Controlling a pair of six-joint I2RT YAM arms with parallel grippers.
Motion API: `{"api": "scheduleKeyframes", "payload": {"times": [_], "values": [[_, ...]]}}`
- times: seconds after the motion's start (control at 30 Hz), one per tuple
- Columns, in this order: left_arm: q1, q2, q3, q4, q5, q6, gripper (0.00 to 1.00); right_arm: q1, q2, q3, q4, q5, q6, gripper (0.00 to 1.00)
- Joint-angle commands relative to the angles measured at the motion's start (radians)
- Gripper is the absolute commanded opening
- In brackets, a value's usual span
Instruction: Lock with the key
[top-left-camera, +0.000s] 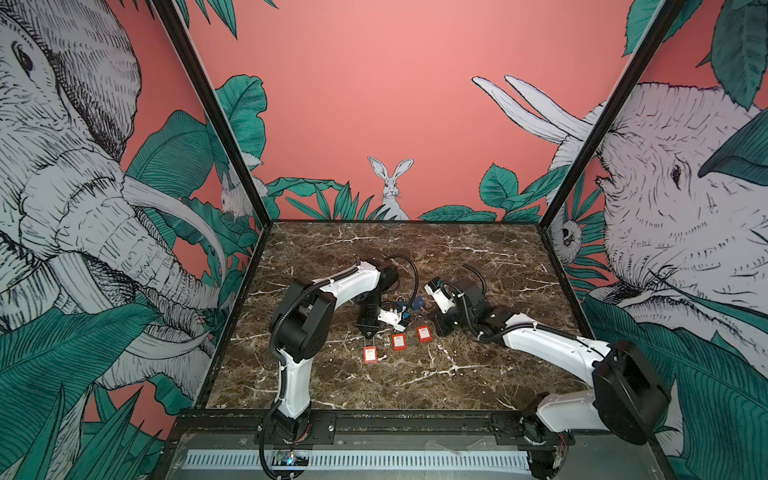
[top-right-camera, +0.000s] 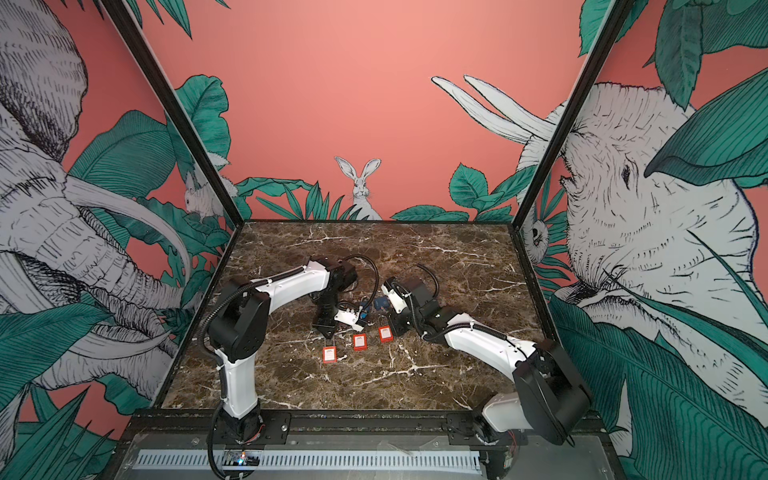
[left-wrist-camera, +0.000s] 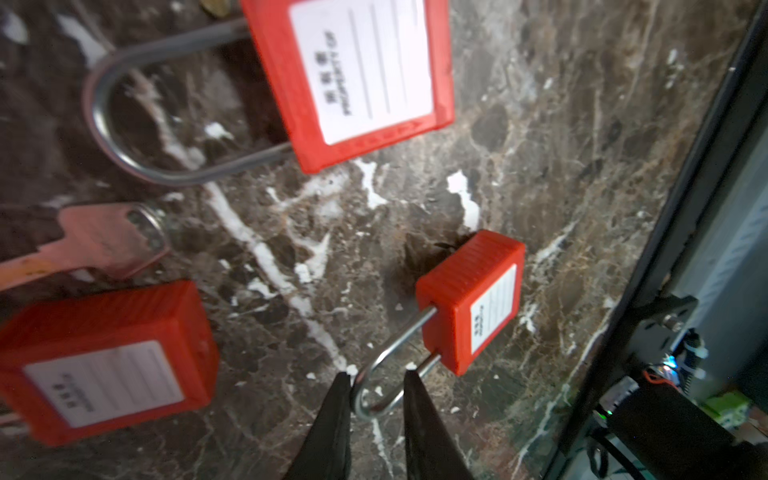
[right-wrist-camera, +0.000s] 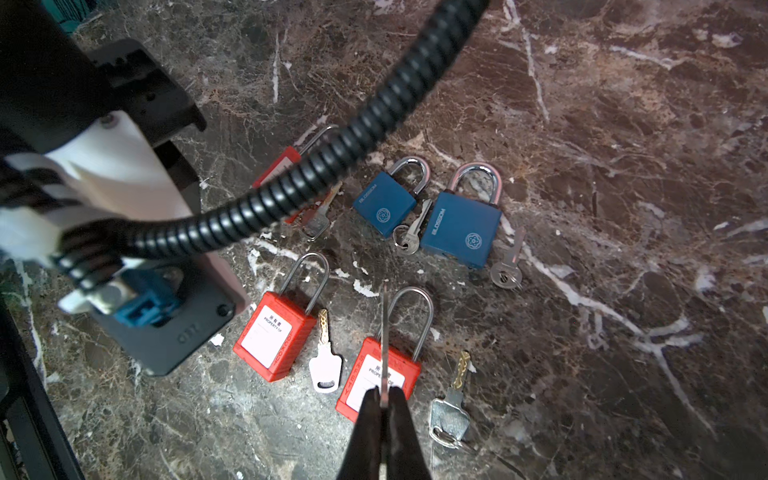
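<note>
Next, my right gripper releases the key between the middle red padlock (top-left-camera: 383, 353) and the one by my left gripper.
Three red padlocks lie in a row mid-table in both top views. My left gripper (left-wrist-camera: 377, 374) is open. Its fingertips (left-wrist-camera: 341, 380) stand on either side of the steel shackle (left-wrist-camera: 365, 409) of the leftmost red padlock (left-wrist-camera: 469, 303) (top-left-camera: 370, 354). My right gripper (right-wrist-camera: 384, 395) is shut on a silver key (right-wrist-camera: 385, 332), seen edge-on as a thin blade. The key hangs above the rightmost red padlock (right-wrist-camera: 365, 384) (top-left-camera: 424, 333). The middle red padlock (right-wrist-camera: 274, 345) (top-left-camera: 399, 341) lies beside it.
Two blue padlocks (right-wrist-camera: 386, 203) (right-wrist-camera: 463, 228) lie behind the red ones, each with a loose key (right-wrist-camera: 505, 270). More keys (right-wrist-camera: 326, 365) (right-wrist-camera: 451, 409) lie next to the red padlocks. A black cable (right-wrist-camera: 332, 153) crosses the right wrist view. The table's front rail (left-wrist-camera: 685, 249) is close.
</note>
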Motion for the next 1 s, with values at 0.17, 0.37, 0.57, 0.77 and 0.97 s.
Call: {"api": "scheduleKeyframes", "payload": {"times": [0.17, 0.37, 0.57, 0.77, 0.97], "values": [[0.021, -0.050, 0.022, 0.085, -0.022, -0.004, 0.39, 0.011, 0.014, 0.026, 0.021, -0.019, 0.085, 0.00], [0.070, -0.224, -0.005, 0.155, 0.007, -0.058, 0.42, 0.032, 0.042, 0.067, -0.047, -0.041, 0.072, 0.00], [0.192, -0.462, -0.158, 0.474, 0.114, -0.227, 0.43, 0.133, 0.137, 0.178, -0.152, -0.042, 0.036, 0.00], [0.313, -0.648, -0.365, 0.859, 0.310, -0.427, 0.48, 0.219, 0.272, 0.301, -0.264, -0.050, 0.016, 0.00], [0.333, -0.647, -0.418, 0.920, 0.266, -0.492, 0.49, 0.274, 0.391, 0.426, -0.397, -0.037, 0.017, 0.01]]}}
